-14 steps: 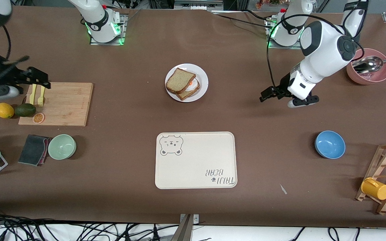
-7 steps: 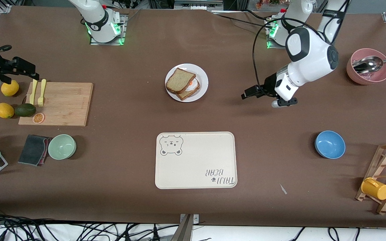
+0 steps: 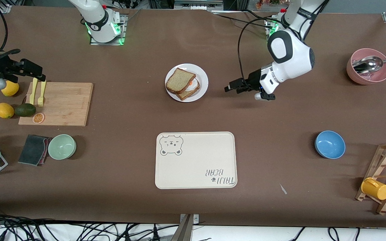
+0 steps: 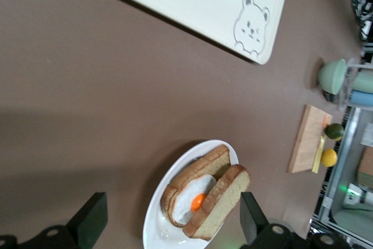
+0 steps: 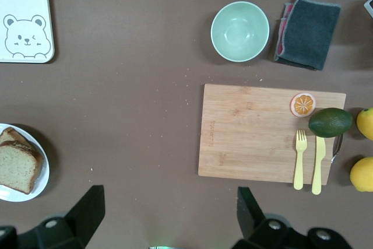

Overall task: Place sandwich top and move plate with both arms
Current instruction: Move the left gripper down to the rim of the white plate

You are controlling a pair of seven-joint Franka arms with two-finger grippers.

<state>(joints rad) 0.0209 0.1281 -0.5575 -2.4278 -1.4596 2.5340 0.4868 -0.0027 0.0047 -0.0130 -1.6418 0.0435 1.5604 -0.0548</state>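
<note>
I need to next close my left gripper on the near rim of the white plate (image 3: 207,81) (image 4: 147,223), beside the fried egg and away from the cutting board.
The white plate (image 3: 202,77) sits mid-table, farther from the front camera than the tray. On it the sandwich top (image 3: 179,80) leans tilted over the darker slice with the fried egg (image 3: 192,86). My left gripper (image 3: 230,88) is open and empty, low beside the plate toward the left arm's end. In the left wrist view the left gripper (image 4: 169,225) frames the plate (image 4: 160,214), with the sandwich top (image 4: 227,199) against the egg slice (image 4: 192,199). My right gripper (image 3: 34,69) is open and empty over the end of the cutting board. The right wrist view shows the right gripper (image 5: 168,211) over bare table.
A cream bear-print tray (image 3: 196,160) lies nearer the camera than the plate. A cutting board (image 3: 59,103) with a fork, a knife, an avocado and lemons lies at the right arm's end, with a green bowl (image 3: 62,146). A blue bowl (image 3: 329,144), pink bowl (image 3: 369,71) and cup rack (image 3: 385,177) are at the left arm's end.
My left arm has swung toward the plate, bringing its open gripper close beside it. My right gripper has stayed over the end of the cutting board.
</note>
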